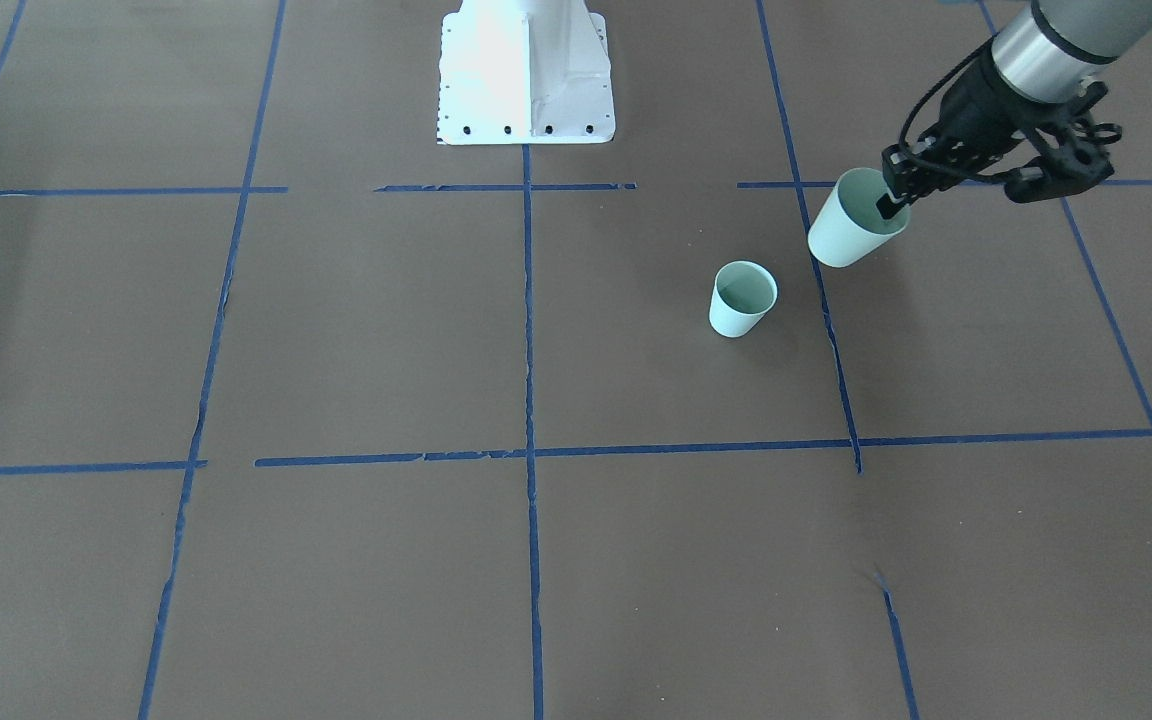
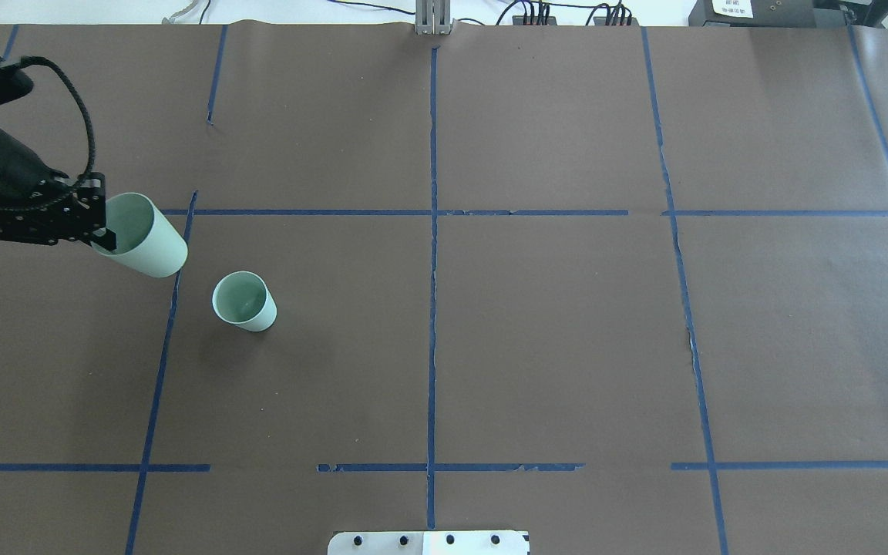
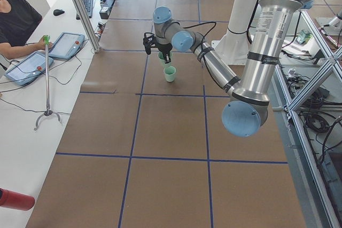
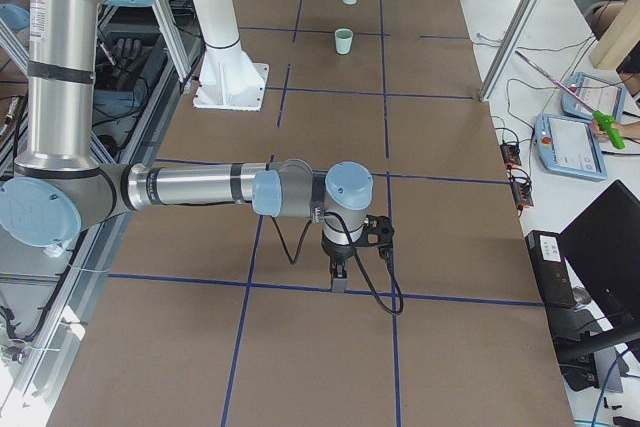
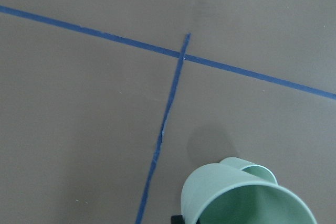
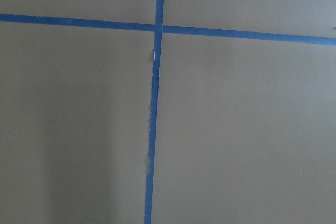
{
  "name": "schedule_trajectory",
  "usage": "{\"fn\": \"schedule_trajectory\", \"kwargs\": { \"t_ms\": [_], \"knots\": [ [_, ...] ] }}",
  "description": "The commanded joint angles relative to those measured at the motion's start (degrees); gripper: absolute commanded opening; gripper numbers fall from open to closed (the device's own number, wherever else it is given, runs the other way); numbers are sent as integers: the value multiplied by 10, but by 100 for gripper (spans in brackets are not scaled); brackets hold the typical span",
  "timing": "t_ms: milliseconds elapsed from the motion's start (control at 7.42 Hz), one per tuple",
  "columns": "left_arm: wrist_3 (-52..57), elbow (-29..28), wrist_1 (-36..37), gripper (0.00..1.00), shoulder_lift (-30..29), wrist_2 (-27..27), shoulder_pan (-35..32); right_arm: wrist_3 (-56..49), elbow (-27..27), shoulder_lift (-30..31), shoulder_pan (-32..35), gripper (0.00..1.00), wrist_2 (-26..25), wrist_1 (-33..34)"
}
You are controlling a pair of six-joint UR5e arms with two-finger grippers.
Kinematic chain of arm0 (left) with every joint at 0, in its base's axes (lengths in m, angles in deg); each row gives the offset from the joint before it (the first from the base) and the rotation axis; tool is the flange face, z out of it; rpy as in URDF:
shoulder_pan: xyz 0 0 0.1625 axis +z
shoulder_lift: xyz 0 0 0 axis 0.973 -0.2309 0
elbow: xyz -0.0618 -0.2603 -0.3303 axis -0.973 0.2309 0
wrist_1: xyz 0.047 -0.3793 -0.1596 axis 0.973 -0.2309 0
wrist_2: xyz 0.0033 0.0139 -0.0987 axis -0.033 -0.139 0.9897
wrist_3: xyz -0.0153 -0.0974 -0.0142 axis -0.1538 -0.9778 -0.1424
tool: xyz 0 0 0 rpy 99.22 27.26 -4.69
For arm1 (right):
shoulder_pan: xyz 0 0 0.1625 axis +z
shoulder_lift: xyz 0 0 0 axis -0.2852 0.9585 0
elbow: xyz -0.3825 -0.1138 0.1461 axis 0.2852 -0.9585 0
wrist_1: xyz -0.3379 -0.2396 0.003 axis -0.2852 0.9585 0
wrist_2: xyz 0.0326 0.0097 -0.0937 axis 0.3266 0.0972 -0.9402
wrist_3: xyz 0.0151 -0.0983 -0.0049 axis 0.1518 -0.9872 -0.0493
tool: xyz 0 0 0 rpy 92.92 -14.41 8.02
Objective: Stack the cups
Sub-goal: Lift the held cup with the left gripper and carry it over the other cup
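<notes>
I need to use my left gripper to drop the held mint-green cup, now tilted above the table, snugly inside the second cup standing on the table [image 1: 745,292] [image 5: 255,172].
My left gripper [image 1: 889,203] is shut on the rim of one pale mint-green cup [image 1: 848,232], one finger inside it, and holds it tilted above the table. It also shows in the overhead view [image 2: 147,237] and fills the bottom of the left wrist view [image 5: 231,200]. The second cup [image 1: 741,300] stands upright on the table, below and a little beside the held one; it shows in the overhead view [image 2: 243,302] and its rim peeks out behind the held cup in the wrist view [image 5: 261,172]. My right gripper [image 4: 339,280] points down far from both cups; I cannot tell whether it is open or shut.
The table is covered in brown paper [image 2: 552,331] with a grid of blue tape lines [image 2: 432,308]. The robot's white base [image 1: 524,75] stands at the table's edge. An operator [image 3: 16,22] with tablets sits beside the table.
</notes>
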Motion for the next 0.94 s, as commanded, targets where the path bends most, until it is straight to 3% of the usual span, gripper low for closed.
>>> {"fn": "schedule_trajectory", "kwargs": {
  "t_ms": [0, 809],
  "knots": [
    [-52, -39, 0, 0, -56, -35, 51, 0, 0, 0, 0, 100, 0, 1],
    [-64, -72, -54, 0, -33, -81, 81, 0, 0, 0, 0, 100, 0, 1]
  ]
}}
